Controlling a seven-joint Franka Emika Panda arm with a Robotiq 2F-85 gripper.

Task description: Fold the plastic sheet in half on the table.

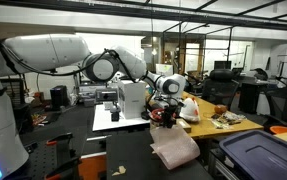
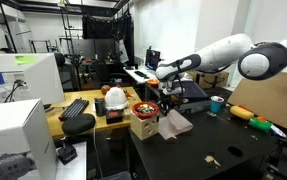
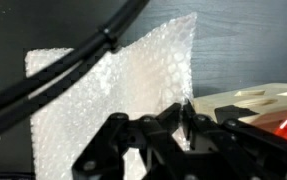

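Note:
My gripper should release the plastic sheet flat on the dark table (image 1: 175,152) (image 3: 113,108) between the blue bin and the small white table.
The plastic sheet (image 3: 133,90) is pale, bubbly and translucent. In the wrist view its edge runs up into my gripper (image 3: 183,120), which is shut on it. In both exterior views the sheet (image 1: 173,148) (image 2: 175,124) hangs from the gripper (image 1: 167,108) (image 2: 167,100), with its lower part resting on the dark table (image 1: 133,160) (image 2: 223,145). The gripper holds one edge lifted above the table.
A blue bin with a lid (image 1: 258,155) stands near the sheet. A tan wooden desk (image 1: 223,120) (image 2: 103,120) cluttered with objects borders the table, with a red-and-white item (image 3: 278,110) close to the gripper. A small white table (image 1: 118,118) stands behind.

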